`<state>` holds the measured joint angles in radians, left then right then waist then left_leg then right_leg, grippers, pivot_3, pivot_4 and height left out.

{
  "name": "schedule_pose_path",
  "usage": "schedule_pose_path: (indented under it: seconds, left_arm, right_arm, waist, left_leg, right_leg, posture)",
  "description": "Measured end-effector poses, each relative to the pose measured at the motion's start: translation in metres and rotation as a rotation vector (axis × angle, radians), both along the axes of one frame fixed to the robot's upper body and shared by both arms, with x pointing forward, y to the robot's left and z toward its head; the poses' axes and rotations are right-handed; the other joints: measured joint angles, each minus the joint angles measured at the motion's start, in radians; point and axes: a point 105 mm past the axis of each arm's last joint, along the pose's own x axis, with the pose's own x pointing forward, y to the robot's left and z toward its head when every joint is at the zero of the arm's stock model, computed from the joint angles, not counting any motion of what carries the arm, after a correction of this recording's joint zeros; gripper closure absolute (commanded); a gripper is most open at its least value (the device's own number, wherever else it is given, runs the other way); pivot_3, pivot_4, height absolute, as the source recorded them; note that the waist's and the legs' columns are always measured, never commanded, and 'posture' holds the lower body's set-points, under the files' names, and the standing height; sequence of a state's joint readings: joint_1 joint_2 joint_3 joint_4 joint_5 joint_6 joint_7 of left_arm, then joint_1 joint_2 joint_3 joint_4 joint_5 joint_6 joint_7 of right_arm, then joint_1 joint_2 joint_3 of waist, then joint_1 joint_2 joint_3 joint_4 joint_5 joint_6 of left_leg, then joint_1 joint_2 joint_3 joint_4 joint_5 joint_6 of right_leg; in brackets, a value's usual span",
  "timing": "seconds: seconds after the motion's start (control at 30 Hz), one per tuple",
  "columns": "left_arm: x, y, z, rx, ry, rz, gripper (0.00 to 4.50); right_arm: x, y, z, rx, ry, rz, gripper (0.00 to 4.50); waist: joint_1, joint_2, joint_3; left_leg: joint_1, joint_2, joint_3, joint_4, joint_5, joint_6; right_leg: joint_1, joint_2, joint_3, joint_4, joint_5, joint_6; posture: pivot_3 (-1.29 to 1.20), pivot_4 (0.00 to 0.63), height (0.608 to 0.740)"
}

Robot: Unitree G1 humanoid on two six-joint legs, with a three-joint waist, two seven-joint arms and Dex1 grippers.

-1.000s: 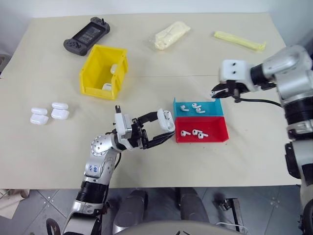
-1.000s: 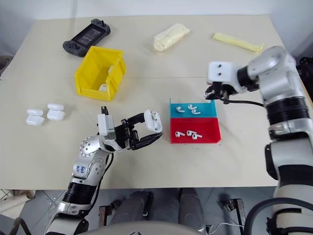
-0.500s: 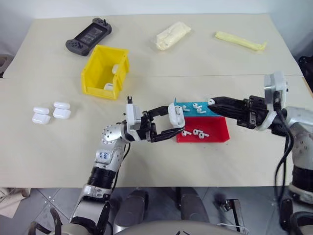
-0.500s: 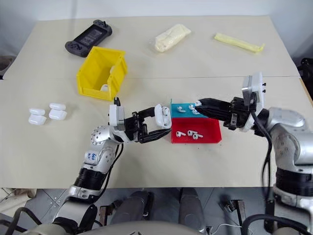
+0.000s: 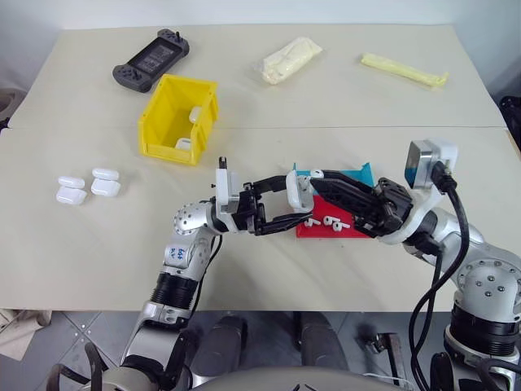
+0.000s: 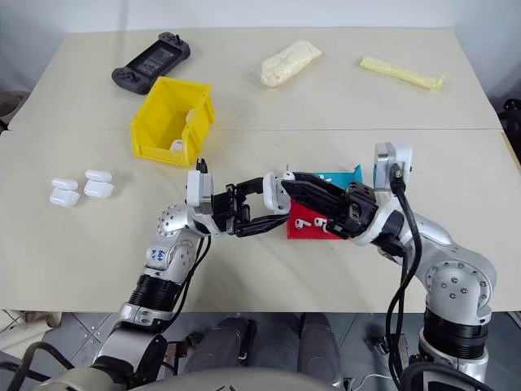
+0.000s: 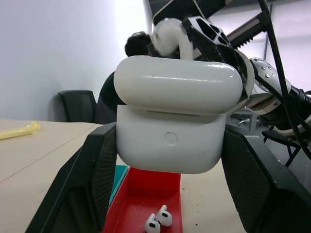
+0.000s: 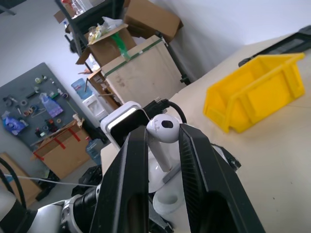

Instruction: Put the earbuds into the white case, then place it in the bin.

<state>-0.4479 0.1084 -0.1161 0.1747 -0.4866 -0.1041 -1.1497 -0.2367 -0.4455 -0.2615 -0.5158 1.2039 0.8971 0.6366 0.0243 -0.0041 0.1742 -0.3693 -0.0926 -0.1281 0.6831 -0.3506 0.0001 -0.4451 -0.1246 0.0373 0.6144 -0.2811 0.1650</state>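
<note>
Next, my right gripper lets go of the earbud in the open slot of the white case (image 5: 296,191) (image 8: 166,172) that my left gripper holds.
My left gripper (image 5: 291,205) is shut on the white case (image 7: 175,126), holding it in the air beside the trays with its lid hinged up. My right gripper (image 8: 163,141) comes in from the right and is shut on one earbud (image 8: 163,127), pinched by its head. The stem points down at the case (image 8: 165,194) just below it. That earbud (image 7: 167,36) shows right over the case's top edge. More earbuds (image 5: 330,220) lie in the red tray (image 5: 362,230). The yellow bin (image 5: 156,122) stands at the back left, with white cases inside.
A teal tray (image 5: 360,173) sits behind the red one, mostly covered by my right arm. Several spare white cases (image 5: 89,186) lie at the left. At the table's far edge lie a black game console (image 5: 151,61), a plastic pouch (image 5: 289,59) and a yellow strip (image 5: 404,70).
My right arm swung from over the teal tray up and left to the case, rolling its wrist, earbud in its fingers. The left gripper shifted slightly right with the case.
</note>
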Motion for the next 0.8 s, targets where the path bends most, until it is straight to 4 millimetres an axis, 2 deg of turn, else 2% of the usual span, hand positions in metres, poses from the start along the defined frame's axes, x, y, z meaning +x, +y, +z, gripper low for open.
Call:
schedule_pose_path:
  seconds: [0.4, 0.8]
  left_arm:
    - [0.003, 0.003, 0.002, -0.018, 0.004, 0.026, 1.67]
    - [0.005, 0.004, -0.002, 0.01, 0.017, 0.037, 1.67]
  right_arm:
    - [0.001, 0.003, -0.013, 0.0, 0.008, -0.023, 4.0]
    - [0.002, 0.008, -0.022, -0.079, -0.074, -0.031, 4.0]
  waist:
    - [0.0, 0.0, 0.0]
    - [0.0, 0.0, 0.0]
  left_leg:
    - [0.0, 0.0, 0.0, 0.0, 0.0, 0.0]
    - [0.0, 0.0, 0.0, 0.0, 0.0, 0.0]
  right_leg:
    - [0.0, 0.0, 0.0, 0.0, 0.0, 0.0]
    - [0.0, 0.0, 0.0, -0.001, 0.0, 0.0]
  posture:
    - [0.0, 0.15, 0.74]
    - [0.0, 0.15, 0.74]
